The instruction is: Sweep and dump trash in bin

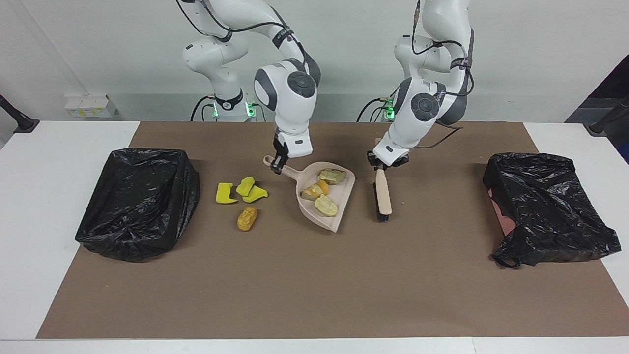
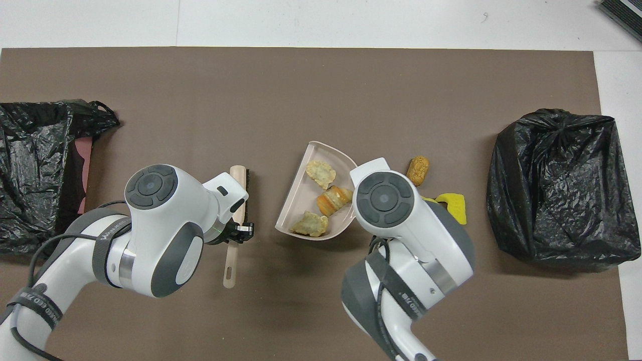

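Next, I let go of the wooden brush with my left gripper on the bare mat (image 2: 283,284) between my arms, just short of the dustpan.
A beige dustpan (image 1: 305,212) (image 2: 295,203) is held up above the brown mat with three tan crusty lumps (image 1: 326,205) (image 2: 321,171) in it. My right gripper (image 1: 278,165) is shut on the dustpan's handle; in the overhead view its own arm hides it. Three yellow sponge pieces (image 1: 245,186) (image 2: 454,205) and an orange-brown lump (image 1: 247,219) (image 2: 418,169) lie on the mat beside the pan, toward the right arm's end. My left gripper (image 1: 381,164) (image 2: 239,231) is shut on the handle of a wooden brush (image 1: 383,195) (image 2: 237,176), which is held just above the mat beside the pan's open edge.
A bin lined with a black bag (image 1: 140,201) (image 2: 559,185) stands at the right arm's end of the mat. A second black-bagged bin (image 1: 545,206) (image 2: 40,165) stands at the left arm's end. White table edges surround the brown mat (image 1: 314,285).
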You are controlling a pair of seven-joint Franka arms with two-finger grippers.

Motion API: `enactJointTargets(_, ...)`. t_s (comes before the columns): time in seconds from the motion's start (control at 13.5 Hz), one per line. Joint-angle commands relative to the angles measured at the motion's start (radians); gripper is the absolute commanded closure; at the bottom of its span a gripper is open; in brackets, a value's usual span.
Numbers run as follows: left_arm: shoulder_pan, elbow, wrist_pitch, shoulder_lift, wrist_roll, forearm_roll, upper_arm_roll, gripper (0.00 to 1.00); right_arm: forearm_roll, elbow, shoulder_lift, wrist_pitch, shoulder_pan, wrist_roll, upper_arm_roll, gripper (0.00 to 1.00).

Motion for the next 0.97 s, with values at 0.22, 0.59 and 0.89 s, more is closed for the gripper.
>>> enactJointTargets(0.22,-0.109,-0.155,0.124,-0.104,-0.178,0.012,-0.009,1.00,0.010,0.070,-0.141,-0.134,-0.213,-0.116,0.006,1.00)
enactJointTargets(0.59,-0.287,-0.207,0.149,-0.130,-0.399,0.013,-0.009,1.00,0.007,0.094,-0.203,-0.193,-0.475,-0.339,-0.005,1.00)
enactJointTargets(0.89,-0.352,-0.242,0.181,-0.161,-0.484,0.013,-0.016,1.00,0.003,0.090,-0.201,-0.170,-0.711,-0.635,-0.011,1.00)
